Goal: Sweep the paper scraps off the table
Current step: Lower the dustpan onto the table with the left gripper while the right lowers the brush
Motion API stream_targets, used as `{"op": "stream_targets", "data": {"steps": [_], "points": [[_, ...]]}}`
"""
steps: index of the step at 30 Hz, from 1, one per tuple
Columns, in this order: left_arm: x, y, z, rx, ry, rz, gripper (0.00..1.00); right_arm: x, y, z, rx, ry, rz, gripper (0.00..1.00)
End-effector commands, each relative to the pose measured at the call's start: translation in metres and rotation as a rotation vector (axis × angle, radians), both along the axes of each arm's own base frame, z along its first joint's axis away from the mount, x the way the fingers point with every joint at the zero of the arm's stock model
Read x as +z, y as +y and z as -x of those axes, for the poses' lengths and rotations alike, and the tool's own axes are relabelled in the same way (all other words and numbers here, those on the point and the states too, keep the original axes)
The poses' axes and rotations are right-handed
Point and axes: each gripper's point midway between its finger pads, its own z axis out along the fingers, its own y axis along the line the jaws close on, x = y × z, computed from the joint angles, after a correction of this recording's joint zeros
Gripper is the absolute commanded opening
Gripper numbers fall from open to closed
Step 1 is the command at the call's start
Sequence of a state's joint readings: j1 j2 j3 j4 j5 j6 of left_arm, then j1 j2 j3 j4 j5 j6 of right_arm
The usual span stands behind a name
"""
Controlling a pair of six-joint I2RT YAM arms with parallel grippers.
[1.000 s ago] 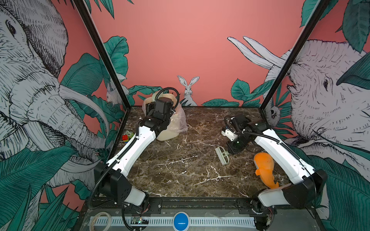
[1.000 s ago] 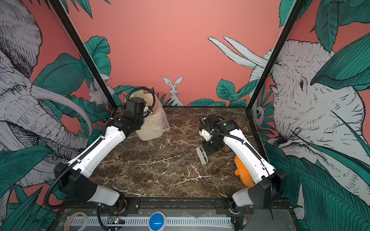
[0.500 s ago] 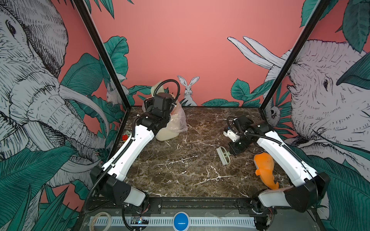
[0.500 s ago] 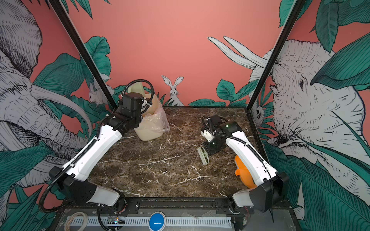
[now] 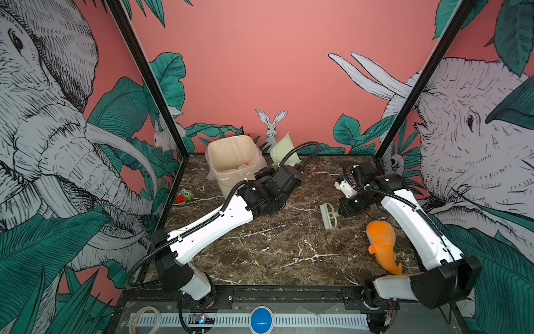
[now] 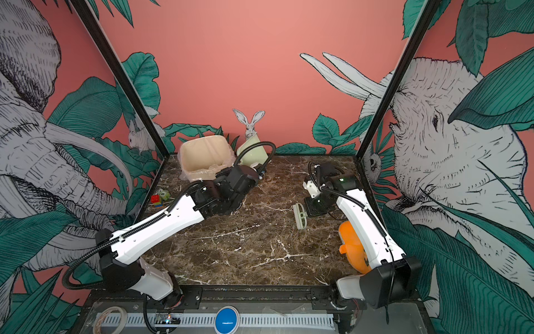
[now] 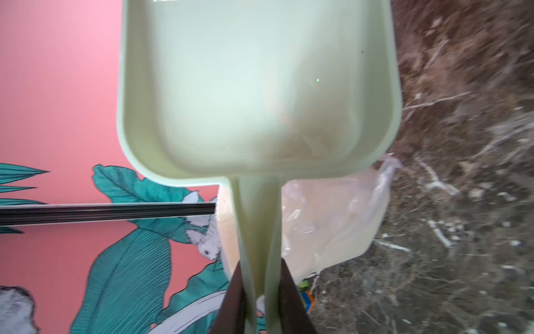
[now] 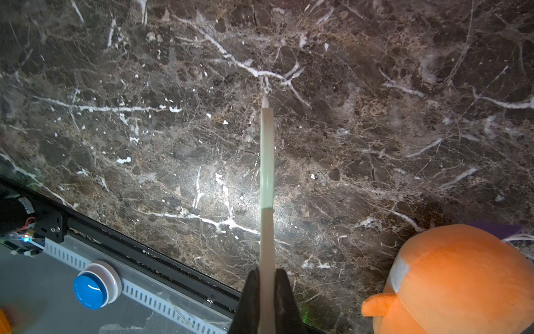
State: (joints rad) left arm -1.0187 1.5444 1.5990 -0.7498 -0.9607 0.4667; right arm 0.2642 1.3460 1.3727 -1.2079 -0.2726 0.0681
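Note:
The robot's right gripper should release the brush on the table (image 5: pixel 321 231) (image 8: pixel 271 174) between the cream bin and the orange fish toy.
My left gripper (image 7: pixel 261 263) is shut on the handle of a pale green dustpan (image 5: pixel 284 151), held up and tilted at the back, just right of the bin. In the left wrist view the dustpan (image 7: pixel 254 86) looks bare inside. My right gripper (image 8: pixel 266 271) is shut on a pale green brush (image 5: pixel 328 215), which is low over the table (image 5: pixel 274 248) at centre right. The brush (image 8: pixel 266 173) shows edge-on in the right wrist view. Small white paper scraps show on the table in the right wrist view.
A cream bin (image 5: pixel 231 162) lined with a clear bag stands at the back left. Red-and-green toy blocks (image 5: pixel 183 198) lie by the left edge. An orange fish toy (image 5: pixel 381 243) lies under my right arm, close to the brush.
My left arm has swung the dustpan from over the bin to the right, uncovering the bin's opening. The right arm and brush have hardly moved.

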Motion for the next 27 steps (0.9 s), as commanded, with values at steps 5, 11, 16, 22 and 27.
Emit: {"op": "stream_targets", "data": {"steps": [5,11,16,22,27], "points": [[-0.064,-0.017,0.037,0.017,0.221,0.27,0.08,-0.005,0.007,-0.002,-0.073,-0.01,-0.133,0.0],[-0.127,-0.021,0.069,0.013,0.401,0.362,0.09,-0.008,0.013,-0.01,-0.121,-0.037,-0.211,0.0],[-0.178,-0.016,0.093,0.03,0.525,0.356,0.09,-0.013,0.02,-0.014,-0.158,-0.042,-0.278,0.0],[-0.212,-0.01,0.111,0.041,0.598,0.329,0.09,-0.03,0.028,-0.019,-0.219,-0.024,-0.361,0.0],[-0.22,-0.004,0.116,0.046,0.598,0.365,0.09,-0.054,0.026,-0.016,-0.281,0.014,-0.386,0.0]]}}
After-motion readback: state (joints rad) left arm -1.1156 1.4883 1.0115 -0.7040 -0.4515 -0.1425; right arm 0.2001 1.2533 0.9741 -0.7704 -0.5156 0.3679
